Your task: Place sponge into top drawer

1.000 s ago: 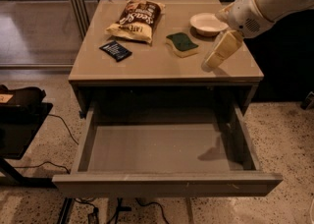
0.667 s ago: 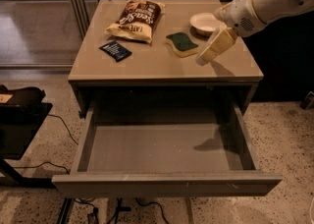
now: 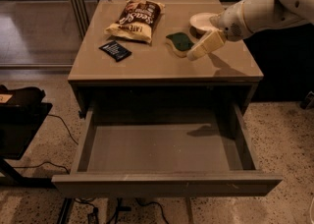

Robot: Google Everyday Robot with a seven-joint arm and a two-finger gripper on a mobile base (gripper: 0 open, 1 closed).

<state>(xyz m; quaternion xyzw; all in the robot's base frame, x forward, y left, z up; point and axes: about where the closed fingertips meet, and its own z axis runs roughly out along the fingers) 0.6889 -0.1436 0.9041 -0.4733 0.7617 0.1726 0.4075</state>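
My gripper needs to close on the end of the sponge (image 3: 187,46) farthest from the dark blue packet.
The sponge (image 3: 179,42), dark green on top with a pale yellow edge, lies on the table top (image 3: 147,63) right of the middle. My gripper (image 3: 198,52) reaches in from the right on a white arm and hangs just right of the sponge, its cream fingers (image 3: 206,44) pointing down-left toward the sponge's right end. The top drawer (image 3: 164,147) is pulled out wide below the table top, with a bare grey bottom.
A chip bag (image 3: 136,19) lies at the back left of the table. A flat dark blue packet (image 3: 115,50) lies to the left. A white bowl (image 3: 203,22) stands behind the gripper. A dark stand (image 3: 19,120) is on the floor at left.
My gripper has moved left and back along the table top, from the right front area to just beside the sponge. The sponge and drawer have not moved.
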